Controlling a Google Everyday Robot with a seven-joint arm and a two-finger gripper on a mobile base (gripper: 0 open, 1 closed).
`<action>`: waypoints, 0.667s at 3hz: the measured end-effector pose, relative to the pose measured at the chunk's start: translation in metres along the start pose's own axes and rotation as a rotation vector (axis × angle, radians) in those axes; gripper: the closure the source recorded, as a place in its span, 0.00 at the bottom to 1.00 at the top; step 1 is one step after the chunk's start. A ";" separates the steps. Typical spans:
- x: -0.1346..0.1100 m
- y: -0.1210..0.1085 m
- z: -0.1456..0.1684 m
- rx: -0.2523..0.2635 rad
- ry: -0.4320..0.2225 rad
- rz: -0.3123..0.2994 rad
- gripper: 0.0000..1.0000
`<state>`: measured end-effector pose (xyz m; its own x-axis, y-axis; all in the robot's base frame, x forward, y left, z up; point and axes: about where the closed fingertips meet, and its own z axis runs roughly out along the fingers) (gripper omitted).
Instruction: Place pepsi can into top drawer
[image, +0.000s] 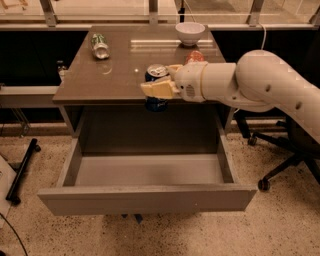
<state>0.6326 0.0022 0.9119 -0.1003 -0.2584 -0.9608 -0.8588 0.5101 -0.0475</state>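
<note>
Next, my gripper releases the pepsi can, now hanging above the drawer's back, on the grey drawer's bottom near the front panel (169, 178).
The dark blue pepsi can (156, 103) with a silver top is held upright in my gripper (160, 85), whose yellowish fingers (156, 89) are shut around its upper part. The can hangs just past the front edge of the cabinet top (120, 75), above the back of the top drawer (145, 197). The drawer is pulled wide open toward the camera, and its grey floor shows nothing in it. My white arm reaches in from the right.
A green-white can (99, 45) lies on its side at the back left of the cabinet top. A white bowl (190, 32) stands at the back. An orange-red can (195, 56) peeks out behind my wrist. An office chair base (280, 170) stands to the right.
</note>
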 end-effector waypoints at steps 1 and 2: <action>0.032 0.024 -0.034 0.007 -0.005 0.014 1.00; 0.071 0.034 -0.040 0.030 -0.009 0.044 1.00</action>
<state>0.5756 -0.0316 0.8536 -0.1333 -0.2279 -0.9645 -0.8382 0.5452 -0.0130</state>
